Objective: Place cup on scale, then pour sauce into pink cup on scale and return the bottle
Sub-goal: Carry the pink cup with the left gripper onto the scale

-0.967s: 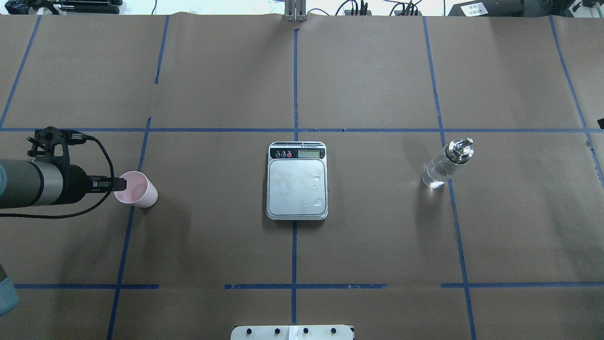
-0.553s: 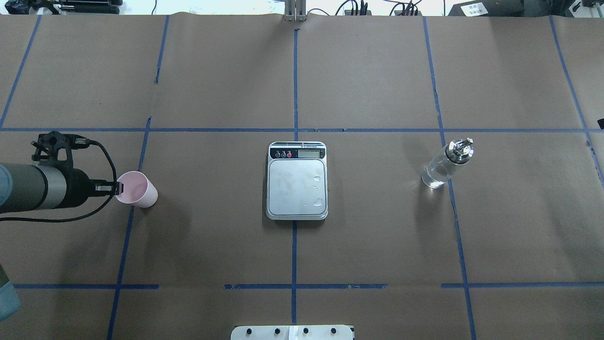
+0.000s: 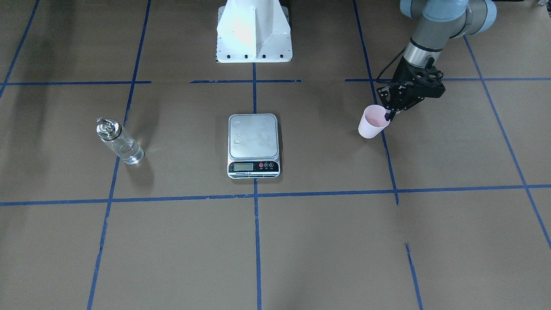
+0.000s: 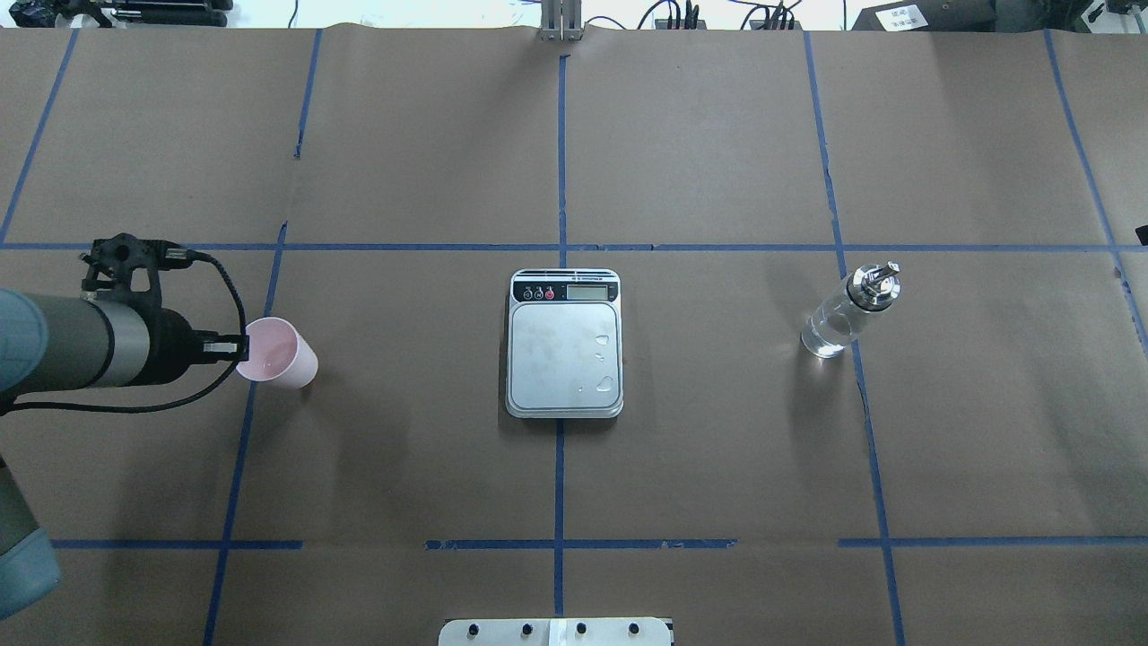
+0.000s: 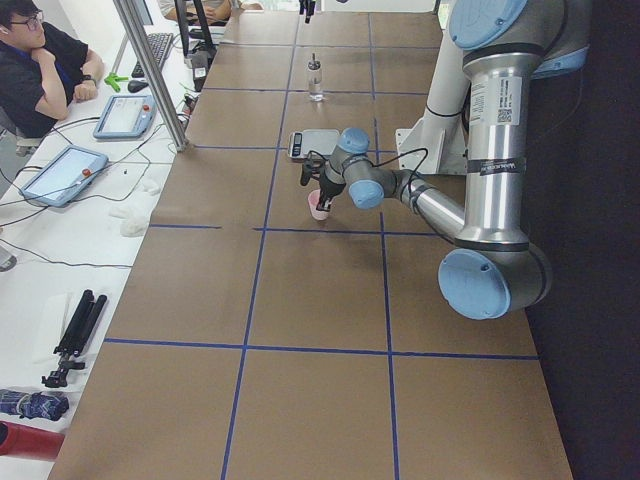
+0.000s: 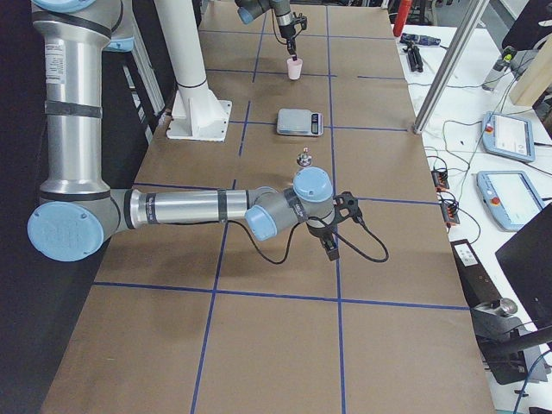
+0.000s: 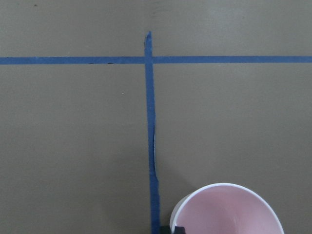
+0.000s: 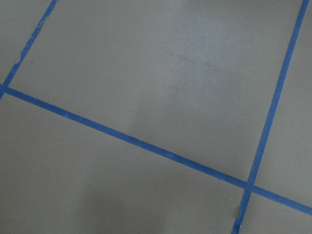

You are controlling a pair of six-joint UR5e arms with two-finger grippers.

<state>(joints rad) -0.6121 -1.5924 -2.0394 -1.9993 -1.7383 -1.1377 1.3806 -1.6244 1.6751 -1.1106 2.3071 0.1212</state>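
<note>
My left gripper is to release the pink cup on the middle of the silver scale's platform [image 3: 253, 139].
The pale pink cup [image 4: 282, 354] is at the table's left, well left of the scale [image 4: 563, 359]. My left gripper [image 4: 242, 345] is shut on the cup's near rim, one finger inside and one outside. The same grip shows in the front-facing view, gripper [image 3: 388, 114] on cup [image 3: 371, 123]. The left wrist view shows the cup's pink inside [image 7: 226, 212] and a dark fingertip [image 7: 174, 229] at its rim. The glass bottle [image 4: 841, 316] with clear sauce stands upright at the right. My right gripper [image 6: 332, 248] shows only in the exterior right view, so I cannot tell if it is open.
The silver scale [image 3: 254, 137] carries a few water drops on its platform. The table is covered in brown paper with blue tape lines. The robot's white base [image 3: 254, 32] is at the near edge. An operator [image 5: 40, 70] sits beyond the far edge.
My left gripper has moved to the right, toward the scale, and the cup has shifted right with it. The bottle and scale have not moved.
</note>
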